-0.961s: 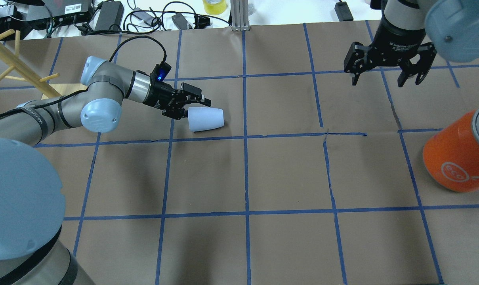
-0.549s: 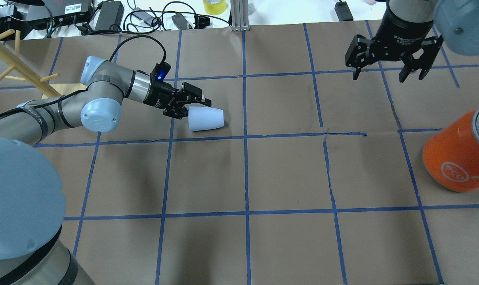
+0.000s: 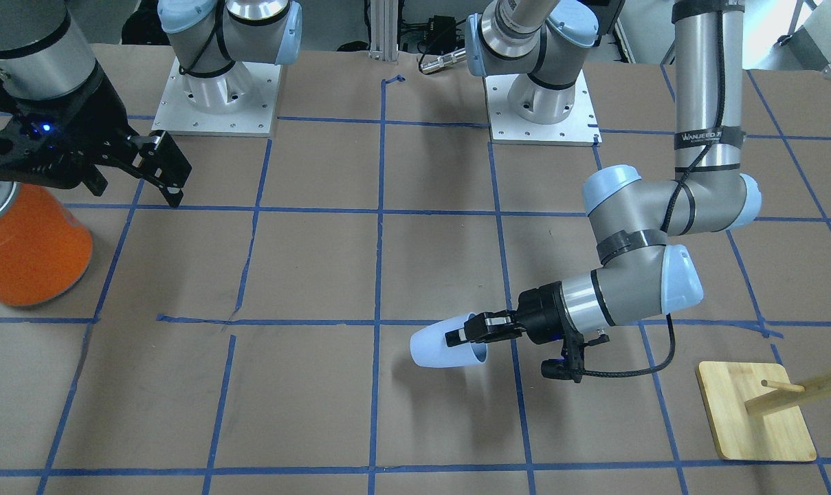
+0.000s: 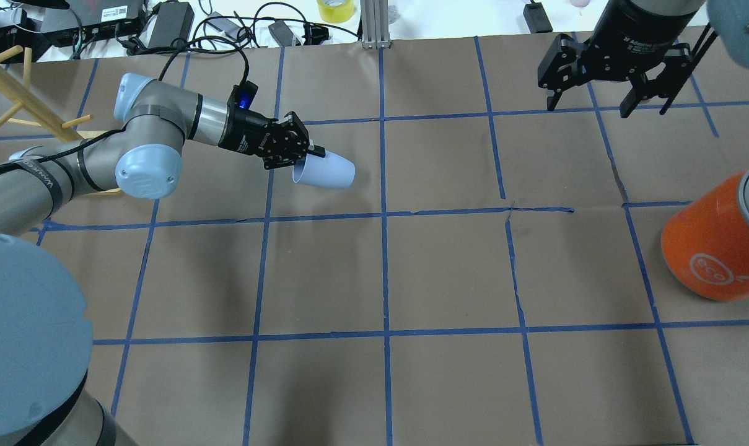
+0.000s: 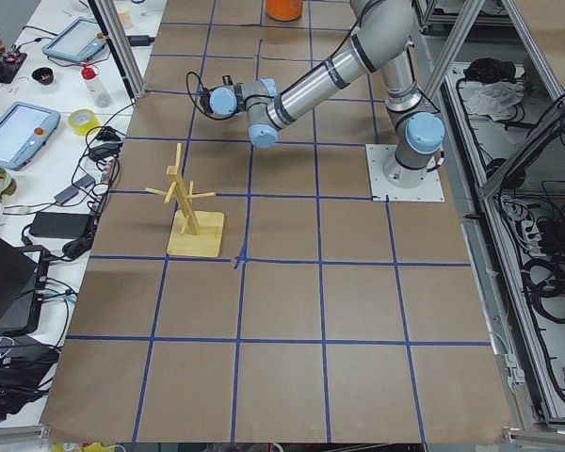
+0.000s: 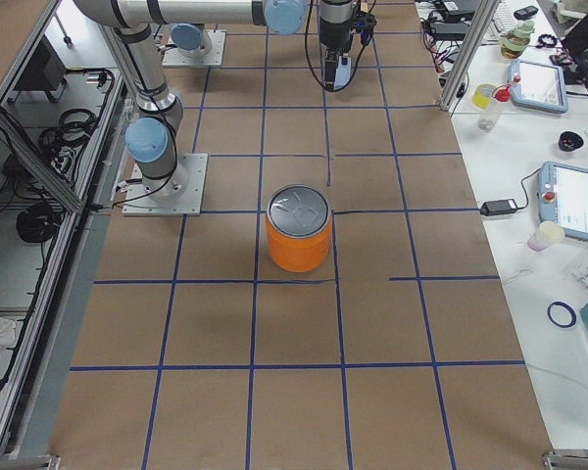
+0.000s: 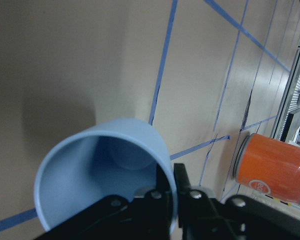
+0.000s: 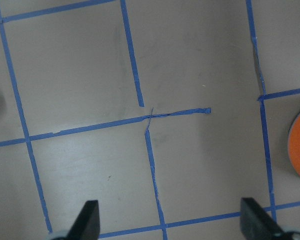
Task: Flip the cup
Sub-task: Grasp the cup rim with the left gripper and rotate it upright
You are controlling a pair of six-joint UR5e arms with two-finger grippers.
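The robot's left gripper will release the pale blue cup inside the blue-taped square [image 3: 612, 393] beside the wooden peg stand.
The pale blue cup [image 4: 326, 170] is held on its side just above the table, its mouth toward my left arm. It also shows in the front view [image 3: 442, 348] and fills the left wrist view [image 7: 105, 175]. My left gripper [image 4: 305, 155] is shut on the cup's rim, one finger inside and one outside; it shows in the front view [image 3: 464, 335] too. My right gripper [image 4: 609, 102] hangs open and empty high over the far right of the table, its fingertips [image 8: 87, 220] spread in the right wrist view.
A large orange can with a silver top [image 4: 718, 238] stands at the right edge, also in the front view [image 3: 23, 244]. A wooden peg stand [image 3: 755, 412] sits at my far left. Cables and power bricks [image 4: 225, 25] lie beyond the table's far edge.
My left gripper has lifted the cup off the table by its rim and swung it slightly away and up. My right gripper has drifted further up and back.
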